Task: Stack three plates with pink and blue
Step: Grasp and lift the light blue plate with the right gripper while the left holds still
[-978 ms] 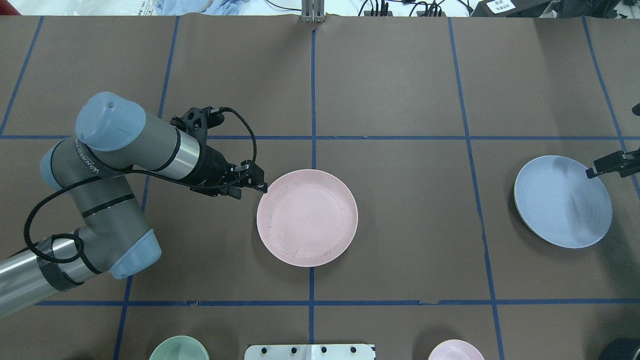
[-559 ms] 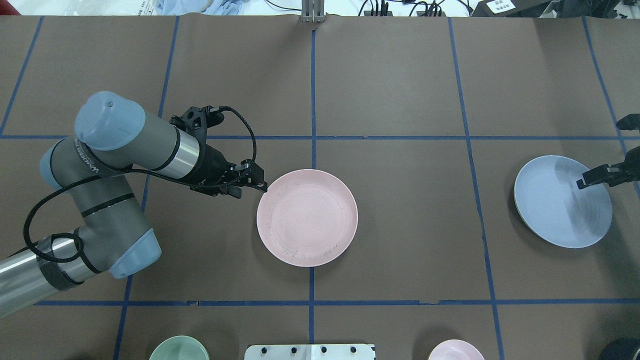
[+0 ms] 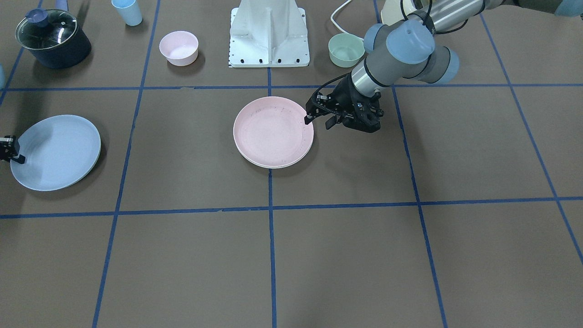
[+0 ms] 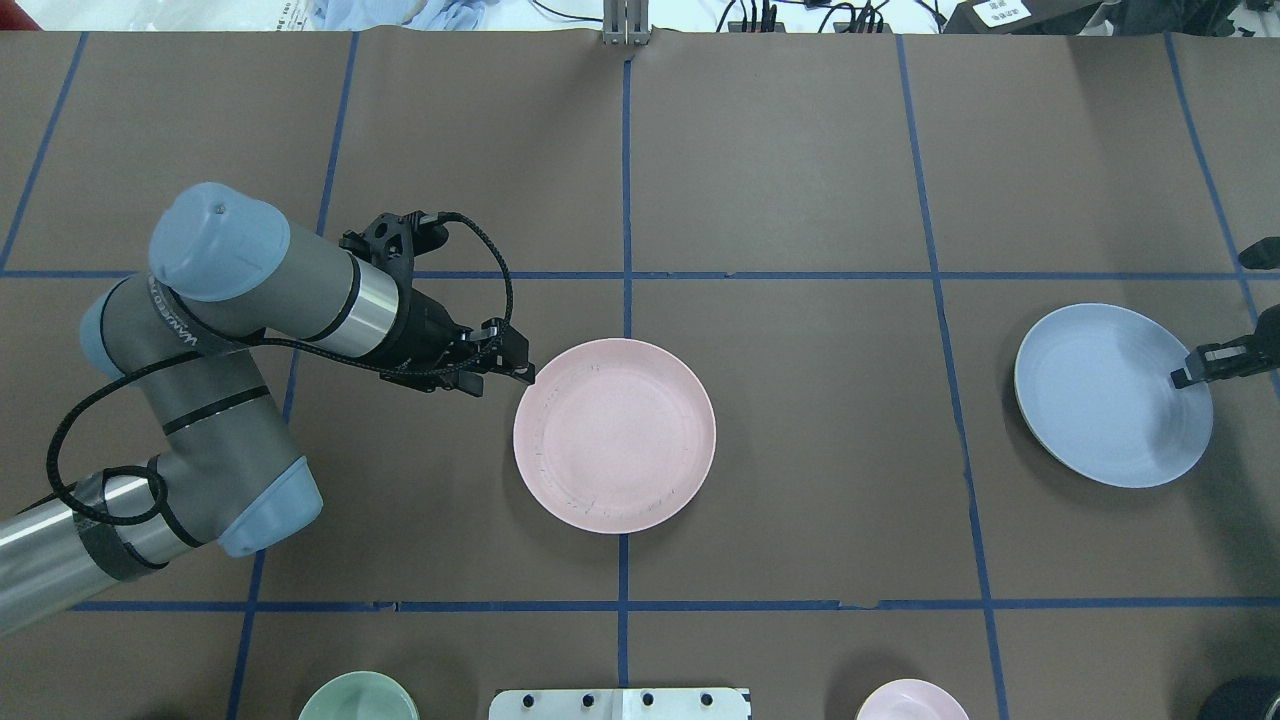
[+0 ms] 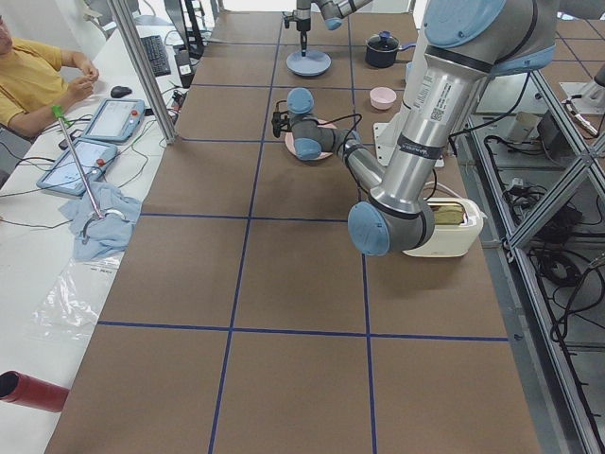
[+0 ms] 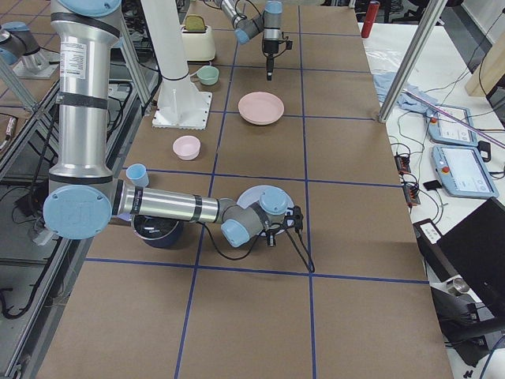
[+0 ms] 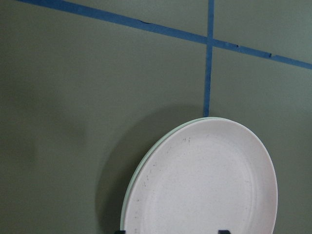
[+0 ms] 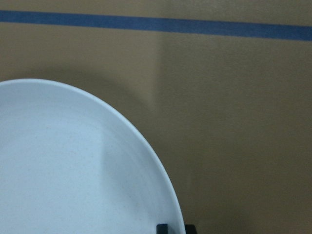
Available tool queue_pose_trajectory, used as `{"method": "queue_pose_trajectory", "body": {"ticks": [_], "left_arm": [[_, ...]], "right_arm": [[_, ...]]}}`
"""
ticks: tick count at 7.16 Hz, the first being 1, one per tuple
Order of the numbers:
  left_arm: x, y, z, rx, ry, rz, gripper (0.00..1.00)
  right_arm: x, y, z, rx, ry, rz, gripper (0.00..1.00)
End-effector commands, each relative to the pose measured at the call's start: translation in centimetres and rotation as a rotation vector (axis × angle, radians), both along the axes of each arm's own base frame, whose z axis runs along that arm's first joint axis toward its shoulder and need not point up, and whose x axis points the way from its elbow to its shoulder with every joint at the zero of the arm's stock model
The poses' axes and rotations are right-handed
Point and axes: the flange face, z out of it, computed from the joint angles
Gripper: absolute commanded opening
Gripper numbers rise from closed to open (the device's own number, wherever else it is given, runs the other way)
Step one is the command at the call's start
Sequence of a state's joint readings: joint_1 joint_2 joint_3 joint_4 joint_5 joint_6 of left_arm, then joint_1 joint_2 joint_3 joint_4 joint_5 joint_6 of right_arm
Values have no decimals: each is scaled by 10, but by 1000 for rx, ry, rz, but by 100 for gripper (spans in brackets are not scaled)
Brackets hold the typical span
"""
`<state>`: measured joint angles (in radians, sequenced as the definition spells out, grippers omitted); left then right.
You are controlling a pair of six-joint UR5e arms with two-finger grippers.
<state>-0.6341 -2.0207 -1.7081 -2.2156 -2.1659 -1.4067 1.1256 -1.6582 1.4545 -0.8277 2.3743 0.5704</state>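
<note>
Next, my right gripper lets go of the light blue plate on top of the pale pink plate (image 3: 278, 125) at the middle of the table.
The pale pink plate (image 4: 614, 435) lies at the table's middle, on top of the pale green plate (image 7: 127, 195), of which only the rim shows. My left gripper (image 4: 497, 380) is open and empty, just off the pink plate's rim on the robot's left; its two fingertips stand wide apart in the left wrist view. The light blue plate (image 4: 1113, 395) is far to the robot's right, also seen in the front view (image 3: 55, 151). My right gripper (image 4: 1182, 380) is shut on the blue plate's outer rim (image 8: 174, 228).
A green bowl (image 3: 346, 49), a small pink bowl (image 3: 178, 47), a light blue cup (image 3: 127, 11) and a lidded dark pot (image 3: 52, 38) stand along the robot's side, around the white base (image 3: 269, 32). A toaster (image 5: 444, 227) stands beside the left arm.
The right gripper has come down onto the blue plate's rim, and the plate has shifted slightly toward the table's middle. The left arm and pink plate have not moved.
</note>
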Motion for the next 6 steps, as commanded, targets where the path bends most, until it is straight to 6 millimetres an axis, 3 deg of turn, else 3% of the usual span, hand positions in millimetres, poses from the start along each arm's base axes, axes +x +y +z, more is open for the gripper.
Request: {"method": "queue_pose_trajectory", "body": {"ticks": [1,2,3,4,6], "left_arm": [[-4,-2,-2,3,3,-7,70],[-12,-4,-3,6,7,-16,70],[-37,-11,4,8,7,-29,70],[-61,-16,23,10,-7,-22,70],[-110,-23,62,76,-51,-33,69]], "right_arm": [[6,-5,-36,-24,-102,9,0],[2,-15,-78,-66,-147,71,0],[-21,-39,-130,-125,-201,132,0],[-63,-54,-181,-153,-269,135,0],[-190,-60,-306,-250,-365,161,0]]}}
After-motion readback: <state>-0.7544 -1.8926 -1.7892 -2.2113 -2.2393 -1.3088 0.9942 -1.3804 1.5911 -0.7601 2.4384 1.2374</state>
